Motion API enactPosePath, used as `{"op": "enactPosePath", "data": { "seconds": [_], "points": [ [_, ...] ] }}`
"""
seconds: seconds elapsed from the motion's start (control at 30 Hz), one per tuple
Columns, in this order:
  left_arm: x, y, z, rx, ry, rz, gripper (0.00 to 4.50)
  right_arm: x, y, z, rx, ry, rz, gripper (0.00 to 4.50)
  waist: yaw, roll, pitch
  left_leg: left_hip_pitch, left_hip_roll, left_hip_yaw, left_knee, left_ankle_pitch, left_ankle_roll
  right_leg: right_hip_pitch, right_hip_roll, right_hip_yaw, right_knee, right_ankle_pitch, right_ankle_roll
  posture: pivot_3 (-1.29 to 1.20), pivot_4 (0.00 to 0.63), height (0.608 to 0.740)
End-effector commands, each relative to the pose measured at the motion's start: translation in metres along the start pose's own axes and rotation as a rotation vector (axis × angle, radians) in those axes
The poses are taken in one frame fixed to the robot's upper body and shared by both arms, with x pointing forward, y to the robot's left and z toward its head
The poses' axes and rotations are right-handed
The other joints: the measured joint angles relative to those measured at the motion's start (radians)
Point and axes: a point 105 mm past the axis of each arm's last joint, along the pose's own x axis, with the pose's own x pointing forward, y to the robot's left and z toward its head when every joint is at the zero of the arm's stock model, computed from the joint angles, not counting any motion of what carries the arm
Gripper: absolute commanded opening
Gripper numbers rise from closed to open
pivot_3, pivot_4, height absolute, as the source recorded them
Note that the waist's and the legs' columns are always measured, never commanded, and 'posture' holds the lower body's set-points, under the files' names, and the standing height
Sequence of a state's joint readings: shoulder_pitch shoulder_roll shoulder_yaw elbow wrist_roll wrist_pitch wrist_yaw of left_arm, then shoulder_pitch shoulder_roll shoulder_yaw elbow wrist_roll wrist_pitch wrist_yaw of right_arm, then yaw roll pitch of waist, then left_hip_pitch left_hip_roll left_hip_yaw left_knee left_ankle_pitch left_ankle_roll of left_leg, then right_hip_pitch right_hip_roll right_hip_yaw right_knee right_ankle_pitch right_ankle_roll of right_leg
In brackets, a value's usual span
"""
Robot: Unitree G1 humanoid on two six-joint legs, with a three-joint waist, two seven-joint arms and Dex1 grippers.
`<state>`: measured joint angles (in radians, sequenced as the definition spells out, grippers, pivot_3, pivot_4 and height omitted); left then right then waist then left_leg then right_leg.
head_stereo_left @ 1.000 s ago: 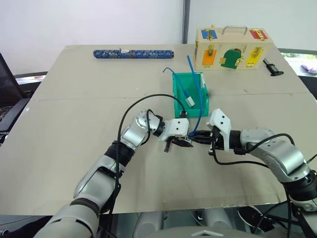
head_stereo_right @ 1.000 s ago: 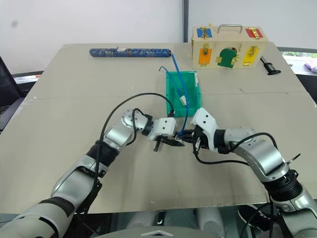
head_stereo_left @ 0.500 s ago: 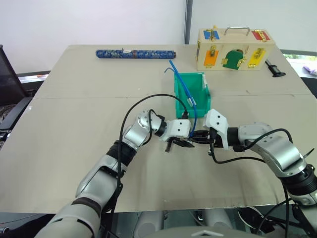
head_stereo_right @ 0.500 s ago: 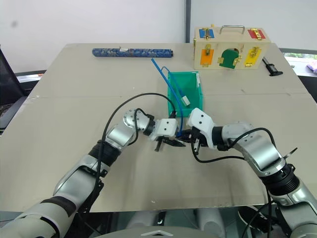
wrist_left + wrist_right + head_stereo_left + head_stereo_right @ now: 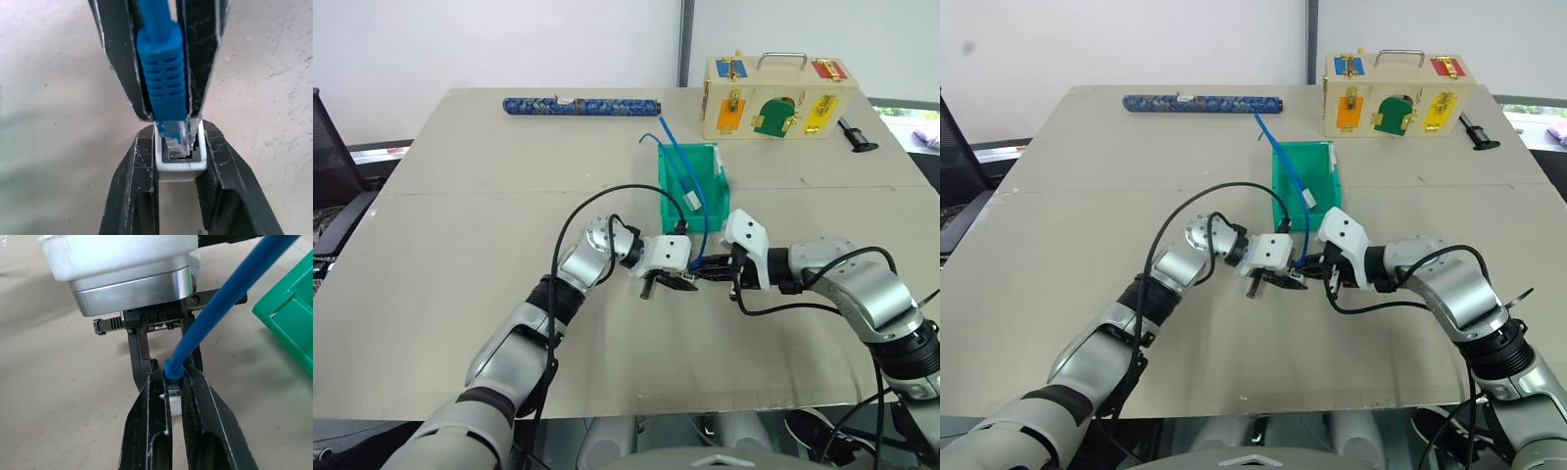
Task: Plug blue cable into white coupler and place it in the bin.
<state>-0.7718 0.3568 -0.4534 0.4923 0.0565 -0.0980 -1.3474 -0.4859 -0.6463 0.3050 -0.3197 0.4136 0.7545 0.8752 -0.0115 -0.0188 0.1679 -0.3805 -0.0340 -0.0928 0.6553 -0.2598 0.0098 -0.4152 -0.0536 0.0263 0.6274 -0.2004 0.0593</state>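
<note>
Next, my left gripper releases the white coupler inside the teal bin (image 5: 698,191), so that it ends up beside the white piece that is lying there.
Over the table just in front of the teal bin (image 5: 663,186), my two grippers meet tip to tip. My left gripper (image 5: 180,164) is shut on the small white coupler (image 5: 180,170), socket facing the other hand. My right gripper (image 5: 164,110) is shut on the blue cable (image 5: 161,63) at its ribbed boot. The clear plug (image 5: 174,139) sits at the mouth of the socket, partly inside. From there the cable (image 5: 703,235) arcs up and back over the bin, and its far end hangs inside the bin.
At the back right stands a wooden box with coloured latches (image 5: 775,98), with a black tool (image 5: 852,134) beside it. A blue patterned tube (image 5: 579,105) lies along the back edge. A seam crosses the table behind my hands.
Both hands have kept their place, tips together. The free loop of the blue cable above the bin has swayed a little sideways.
</note>
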Motion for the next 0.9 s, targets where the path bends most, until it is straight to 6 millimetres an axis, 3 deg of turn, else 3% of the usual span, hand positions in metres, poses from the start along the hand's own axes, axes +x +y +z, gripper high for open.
{"op": "enactPosePath", "data": {
  "seconds": [0.03, 0.23, 0.57, 0.6, 0.7, 0.73, 0.9],
  "points": [
    [0.004, -0.002, -0.001, 0.014, 0.012, -0.010, 0.40, -0.003, -0.002, -0.002, -0.023, 0.040, -0.013, 0.00, 0.000, 0.000, 0.000, 0.000, 0.000, 0.000, 0.000, 0.000, 0.000, 0.000, 0.000, 0.000, 0.000, 0.000, 0.000, 0.00, 0.150, 0.740],
    [0.005, -0.002, 0.000, 0.016, 0.005, -0.008, 0.40, 0.009, 0.008, -0.016, -0.108, 0.178, 0.027, 0.00, 0.000, 0.000, 0.000, 0.000, -0.001, 0.000, 0.000, 0.000, 0.000, 0.001, 0.000, -0.001, 0.000, 0.000, 0.000, 0.00, 0.150, 0.740],
    [0.008, -0.005, 0.001, 0.011, -0.006, -0.001, 0.40, 0.025, 0.020, -0.068, -0.043, 0.351, 0.095, 0.00, -0.002, 0.000, -0.016, 0.003, 0.000, -0.001, 0.000, 0.000, 0.000, 0.004, 0.000, -0.001, 0.000, 0.000, 0.000, 0.00, 0.150, 0.740],
    [0.008, -0.006, 0.002, 0.011, -0.008, 0.001, 0.40, 0.027, 0.015, -0.066, -0.043, 0.311, 0.067, 0.00, -0.003, -0.001, -0.020, 0.004, 0.000, -0.001, 0.000, 0.000, 0.000, 0.004, 0.000, -0.001, 0.000, 0.000, 0.000, 0.00, 0.150, 0.740],
    [0.007, -0.007, 0.002, 0.000, -0.015, 0.015, 0.40, 0.019, -0.005, -0.033, -0.047, 0.096, -0.062, 0.00, -0.005, -0.004, -0.022, 0.010, 0.000, -0.001, -0.001, 0.000, 0.000, 0.010, 0.001, -0.001, 0.000, -0.001, 0.000, 0.00, 0.150, 0.740],
    [0.006, -0.007, 0.002, -0.010, -0.018, 0.022, 0.40, 0.013, -0.005, -0.021, -0.051, 0.022, -0.077, 0.68, -0.005, -0.004, -0.022, 0.014, 0.001, 0.000, -0.002, 0.000, 0.000, 0.012, 0.001, -0.001, 0.000, -0.002, 0.002, 0.00, 0.150, 0.740],
    [0.002, -0.011, 0.001, -0.059, -0.025, 0.046, 0.40, -0.027, 0.004, 0.031, -0.003, -0.320, -0.118, 2.78, -0.004, 0.000, -0.018, 0.013, 0.002, 0.000, -0.002, 0.000, 0.000, 0.011, 0.001, 0.000, 0.000, -0.001, 0.000, 0.00, 0.150, 0.740]
  ]
}}
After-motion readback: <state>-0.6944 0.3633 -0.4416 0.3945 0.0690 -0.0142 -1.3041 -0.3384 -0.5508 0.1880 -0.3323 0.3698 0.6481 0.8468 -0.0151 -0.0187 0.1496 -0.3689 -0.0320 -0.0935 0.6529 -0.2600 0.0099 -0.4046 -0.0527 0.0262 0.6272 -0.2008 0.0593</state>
